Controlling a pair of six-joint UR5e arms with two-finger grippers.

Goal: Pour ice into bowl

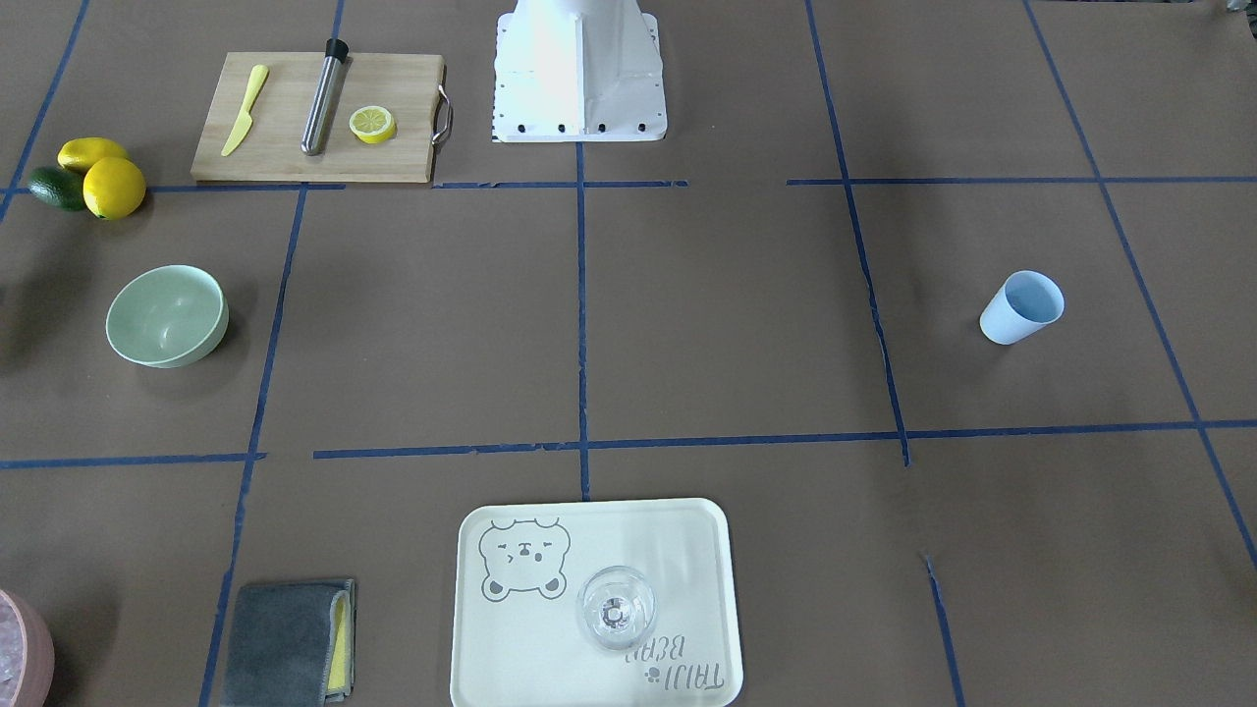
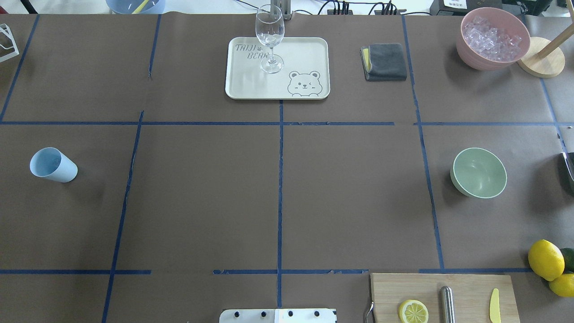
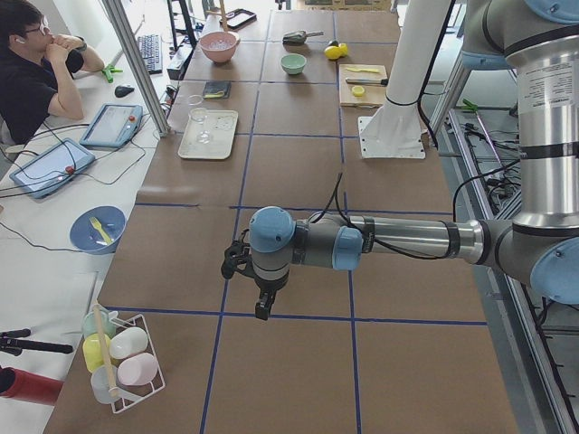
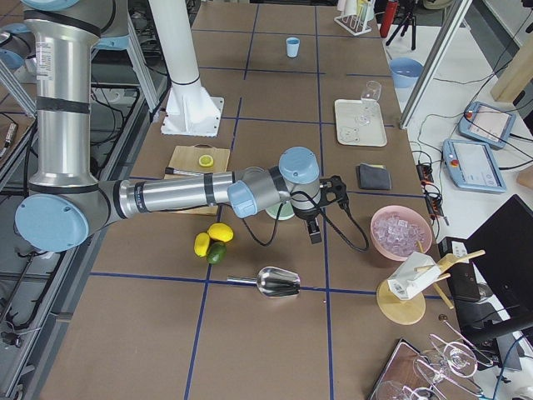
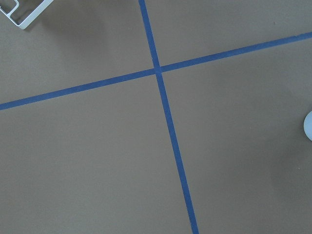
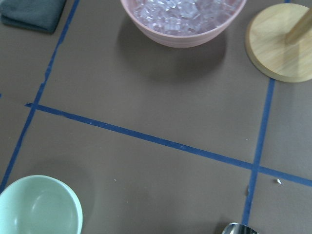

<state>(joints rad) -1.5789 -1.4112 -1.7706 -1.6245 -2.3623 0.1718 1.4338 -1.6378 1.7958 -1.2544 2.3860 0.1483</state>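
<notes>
I should close my right gripper on the rim of the mint-green bowl (image 1: 111, 330) (image 6: 81, 218), on the side farthest from the light blue cup.
The mint-green bowl (image 1: 167, 316) stands empty on the robot's right side of the table; it also shows in the overhead view (image 2: 479, 172) and the right wrist view (image 6: 39, 207). A light blue cup (image 2: 53, 164) stands on the left side; I see no ice cubes in it. The left gripper (image 3: 262, 307) hangs over the table near the cup's end. The right gripper (image 4: 315, 233) hangs just beyond the bowl, towards the pink container (image 4: 401, 232). Both show only in the side views, and both are open.
The pink container (image 2: 492, 38) holds crushed whitish ice. A wine glass (image 2: 270, 38) stands on a cream tray (image 2: 309, 54). Also here: a grey cloth (image 2: 384, 62), a cutting board (image 1: 285, 128) with knife, muddler and half lemon, lemons (image 2: 545, 259), a metal scoop (image 4: 279, 283), and a wooden stand (image 6: 282, 44).
</notes>
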